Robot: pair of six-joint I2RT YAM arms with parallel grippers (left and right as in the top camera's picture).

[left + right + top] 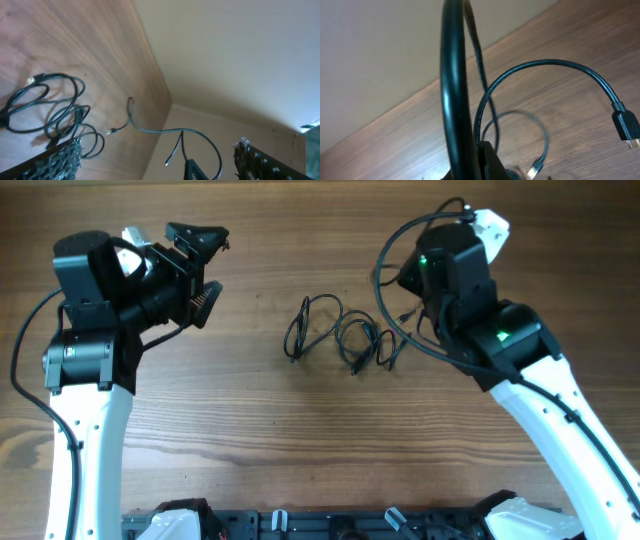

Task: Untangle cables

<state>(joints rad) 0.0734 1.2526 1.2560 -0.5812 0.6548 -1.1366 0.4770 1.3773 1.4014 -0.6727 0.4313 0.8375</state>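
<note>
Next, my right gripper lets go of the thin black cable on the bare wood outward from my right arm (pixel 578 260), clear of the tangle.
A tangle of thin black cables (pixel 340 335) lies on the wooden table (pixel 250 410) at its middle; it also shows in the left wrist view (pixel 47 110). My left gripper (pixel 195 275) is raised at the left, open and empty, its fingers wide apart (pixel 160 160). My right gripper (pixel 408 288) is lifted at the right and is shut on a thin black cable (pixel 454 100) (pixel 385 250). That cable hangs from the gripper. Its plug end (pixel 627 127) hangs free above the table. A thin cable end with a small connector (pixel 535 170) dangles below.
The table's far edge (pixel 155 65) meets a plain beige wall. The held cable hangs from my right gripper, apart from the tangle. A dark rail (pixel 330 525) lies along the near edge.
</note>
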